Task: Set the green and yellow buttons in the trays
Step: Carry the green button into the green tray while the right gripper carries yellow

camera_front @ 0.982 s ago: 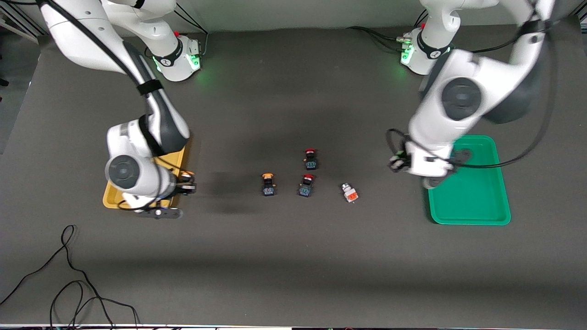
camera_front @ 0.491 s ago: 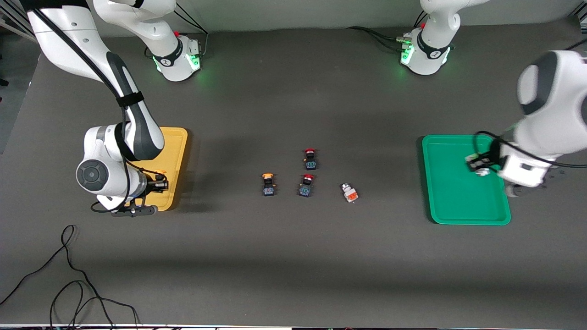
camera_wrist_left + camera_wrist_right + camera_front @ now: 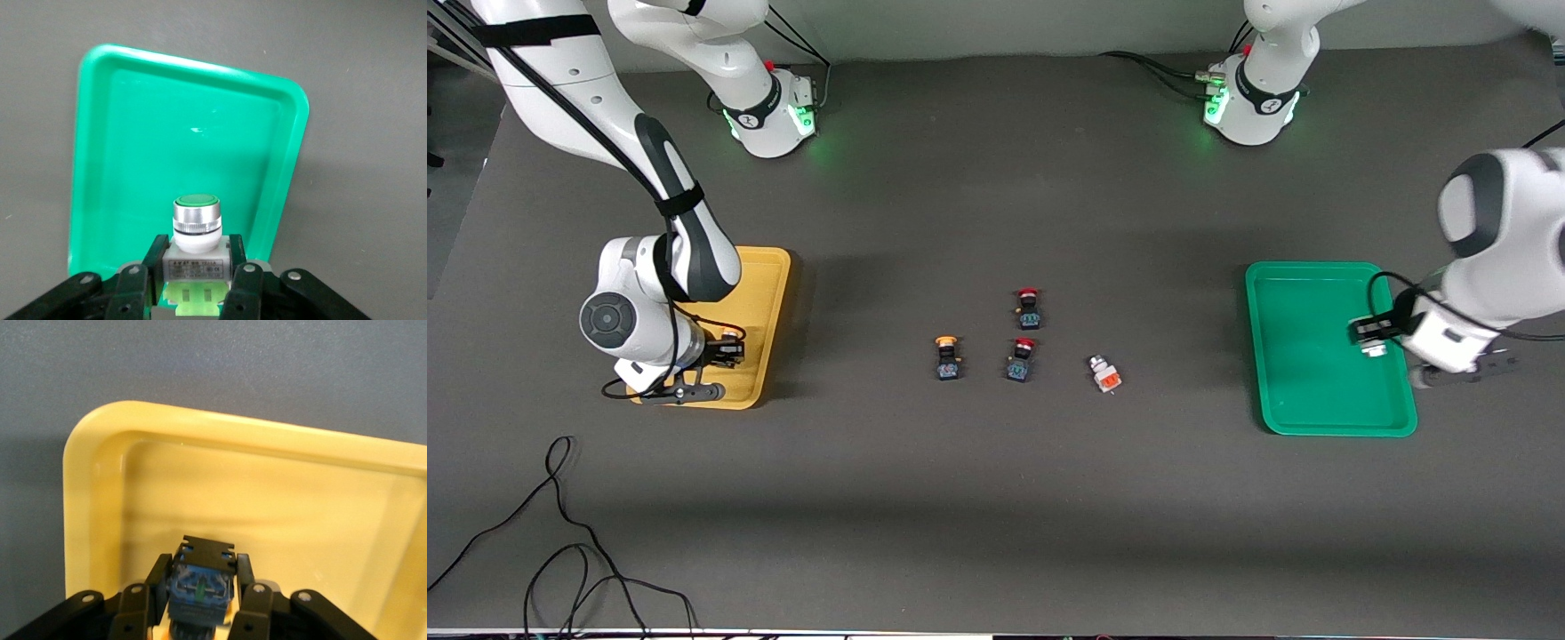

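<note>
Next, my left gripper lets go of the green-capped button in the green tray (image 3: 1293,348) (image 3: 220,186), near the side that faces the red-capped switches.
My right gripper (image 3: 726,348) is shut on a yellow-capped, dark-bodied button (image 3: 732,335) and holds it low over the nearer part of the yellow tray (image 3: 769,293). The right wrist view shows this button's blue-black body (image 3: 200,587) between the fingers of that gripper (image 3: 202,573), over the tray floor (image 3: 267,493). My left gripper (image 3: 1371,338) is shut on the white-grey, green-capped button (image 3: 196,203) over the green tray (image 3: 1303,356), near the rim at the left arm's end. The left wrist view shows that gripper (image 3: 197,252) over the tray (image 3: 167,133). A second yellow-capped button (image 3: 947,357) stands on the table's middle.
Two red-capped dark switches (image 3: 1029,308) (image 3: 1021,359) and a white-grey block with an orange face (image 3: 1106,374) sit beside the second yellow button at the table's middle. A black cable (image 3: 560,533) lies on the table near the front camera at the right arm's end.
The left arm swung from the green tray's inner edge across it toward the left arm's end with the green button. The right gripper moved left over the yellow tray and lower toward its floor.
</note>
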Controlling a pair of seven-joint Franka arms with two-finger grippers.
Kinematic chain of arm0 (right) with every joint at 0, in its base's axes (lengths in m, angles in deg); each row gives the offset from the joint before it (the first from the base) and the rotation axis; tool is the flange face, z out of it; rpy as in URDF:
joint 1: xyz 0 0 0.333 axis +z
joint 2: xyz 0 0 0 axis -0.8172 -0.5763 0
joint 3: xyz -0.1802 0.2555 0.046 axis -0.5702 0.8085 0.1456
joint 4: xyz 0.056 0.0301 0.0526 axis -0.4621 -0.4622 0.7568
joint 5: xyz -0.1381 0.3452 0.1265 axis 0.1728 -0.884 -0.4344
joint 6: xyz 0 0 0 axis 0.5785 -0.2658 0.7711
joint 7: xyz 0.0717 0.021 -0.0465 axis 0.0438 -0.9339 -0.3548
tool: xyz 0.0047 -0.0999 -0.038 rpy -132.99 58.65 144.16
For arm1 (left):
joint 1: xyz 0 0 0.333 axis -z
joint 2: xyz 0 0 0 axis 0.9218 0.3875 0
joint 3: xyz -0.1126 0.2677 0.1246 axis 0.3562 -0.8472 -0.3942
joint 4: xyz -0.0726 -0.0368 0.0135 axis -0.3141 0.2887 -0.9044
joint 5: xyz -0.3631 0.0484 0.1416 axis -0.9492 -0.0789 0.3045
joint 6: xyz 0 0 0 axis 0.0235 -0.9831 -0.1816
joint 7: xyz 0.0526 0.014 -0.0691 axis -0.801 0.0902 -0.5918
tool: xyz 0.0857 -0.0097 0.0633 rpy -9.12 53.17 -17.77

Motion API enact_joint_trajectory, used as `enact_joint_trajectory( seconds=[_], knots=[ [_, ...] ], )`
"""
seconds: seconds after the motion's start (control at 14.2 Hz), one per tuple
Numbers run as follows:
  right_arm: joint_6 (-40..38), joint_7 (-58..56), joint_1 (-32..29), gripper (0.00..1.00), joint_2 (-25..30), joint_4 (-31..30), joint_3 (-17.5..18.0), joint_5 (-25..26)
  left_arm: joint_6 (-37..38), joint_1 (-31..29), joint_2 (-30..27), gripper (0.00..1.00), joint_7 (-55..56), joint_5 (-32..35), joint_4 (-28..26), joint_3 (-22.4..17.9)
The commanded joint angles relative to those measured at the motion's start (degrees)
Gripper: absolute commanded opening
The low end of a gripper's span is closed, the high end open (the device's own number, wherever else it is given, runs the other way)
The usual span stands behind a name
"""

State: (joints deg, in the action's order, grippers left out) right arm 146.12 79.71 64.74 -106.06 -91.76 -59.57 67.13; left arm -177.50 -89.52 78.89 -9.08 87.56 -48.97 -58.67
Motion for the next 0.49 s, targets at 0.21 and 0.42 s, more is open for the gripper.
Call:
enact_joint_trajectory(
  seconds=[0.21,0.42],
  knots=[
    [-7.12,-0.4,0.08,1.0,5.62,2.57,0.61,-5.26,-14.72,-0.44,7.13,0.22,-2.97,1.9,-7.99,0.35],
    [-14.52,4.5,0.43,0.99,5.27,9.78,4.11,-7.92,-15.79,-0.53,9.43,0.24,-2.97,3.05,-7.99,0.35]
  ],
)
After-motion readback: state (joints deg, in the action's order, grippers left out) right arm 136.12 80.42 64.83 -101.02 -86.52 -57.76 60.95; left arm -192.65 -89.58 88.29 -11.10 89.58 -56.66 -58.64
